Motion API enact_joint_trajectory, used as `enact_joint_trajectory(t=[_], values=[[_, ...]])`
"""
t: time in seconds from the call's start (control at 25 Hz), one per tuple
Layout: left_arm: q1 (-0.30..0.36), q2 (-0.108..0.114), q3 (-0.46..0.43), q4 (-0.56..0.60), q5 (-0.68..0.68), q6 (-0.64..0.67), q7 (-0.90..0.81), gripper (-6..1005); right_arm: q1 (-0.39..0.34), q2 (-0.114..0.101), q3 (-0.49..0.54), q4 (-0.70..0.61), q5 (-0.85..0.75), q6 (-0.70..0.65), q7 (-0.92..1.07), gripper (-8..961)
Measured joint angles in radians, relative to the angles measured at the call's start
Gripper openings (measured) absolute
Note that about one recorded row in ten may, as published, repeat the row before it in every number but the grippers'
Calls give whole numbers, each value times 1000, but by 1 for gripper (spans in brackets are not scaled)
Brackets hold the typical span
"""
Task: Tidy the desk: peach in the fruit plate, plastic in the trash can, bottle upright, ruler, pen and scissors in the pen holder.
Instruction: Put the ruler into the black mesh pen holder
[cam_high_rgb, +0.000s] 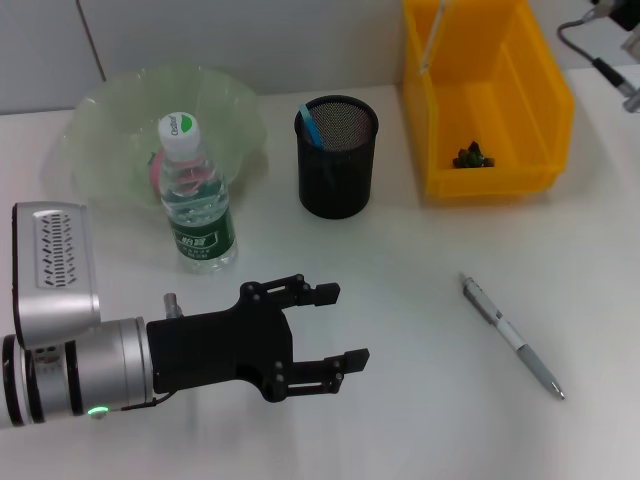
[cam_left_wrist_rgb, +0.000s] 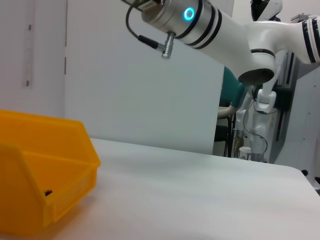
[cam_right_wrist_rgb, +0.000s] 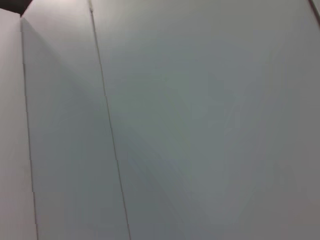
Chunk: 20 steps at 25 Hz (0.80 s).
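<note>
The ruler will go inside the black mesh pen holder (cam_high_rgb: 315, 124), resting against the blue item at the holder's rim, once my right gripper lets go of it there.
My left gripper (cam_high_rgb: 340, 326) hovers open and empty over the front left of the white table, its black fingers pointing right. Just behind it a clear bottle (cam_high_rgb: 196, 196) with a green label stands upright, in front of the pale green fruit plate (cam_high_rgb: 110, 120). A pink patch (cam_high_rgb: 151, 176) in the plate, mostly hidden by the bottle, may be the peach. The black mesh pen holder (cam_high_rgb: 336, 157) holds a blue item (cam_high_rgb: 309, 125). A grey pen (cam_high_rgb: 511, 336) lies flat at the right. The ruler is held by the right gripper, and the scissors do not show. The right arm (cam_high_rgb: 612, 45) is raised at the back right.
The yellow bin (cam_high_rgb: 485, 95) stands at the back right with a small dark green lump (cam_high_rgb: 472, 157) inside and a thin clear ruler hanging from the right gripper at its back corner. In the left wrist view the bin (cam_left_wrist_rgb: 45, 175) is close by, with the right arm (cam_left_wrist_rgb: 210, 25) overhead.
</note>
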Motion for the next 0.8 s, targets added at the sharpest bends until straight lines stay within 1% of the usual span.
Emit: enact_joint_trajectory(t=[0.08,0.12,0.16,0.24,0.36,0.4,0.48,0.52,0.6,0.72,0.8], values=[[0,0,0,-2,1,0,2,785,19,-1,0,37,0,2,-9,385],[1,0,0,-8,2,-1,11,785,41,-2,2,75,1,4,-34,385],[1,0,0,-8,2,-1,11,785,41,-2,2,75,1,4,-34,385],[1,0,0,-14,1,-1,19,785,65,-2,7,118,1,8,-65,385],[0,2,0,-18,-1,1,22,785,125,1,27,205,2,26,-131,385],[0,2,0,-18,-1,1,22,785,125,1,27,205,2,26,-131,385],[0,2,0,-19,0,1,22,785,152,3,37,239,3,43,-158,385],[-1,2,0,-20,0,0,23,785,176,4,40,265,3,58,-175,385],[-1,2,0,-21,1,-1,23,785,189,5,39,278,3,69,-182,385],[-3,2,0,-23,2,-1,23,785,232,6,28,312,-1,124,-205,386],[-4,2,0,-23,3,-1,24,785,236,6,23,316,-4,136,-207,386]])
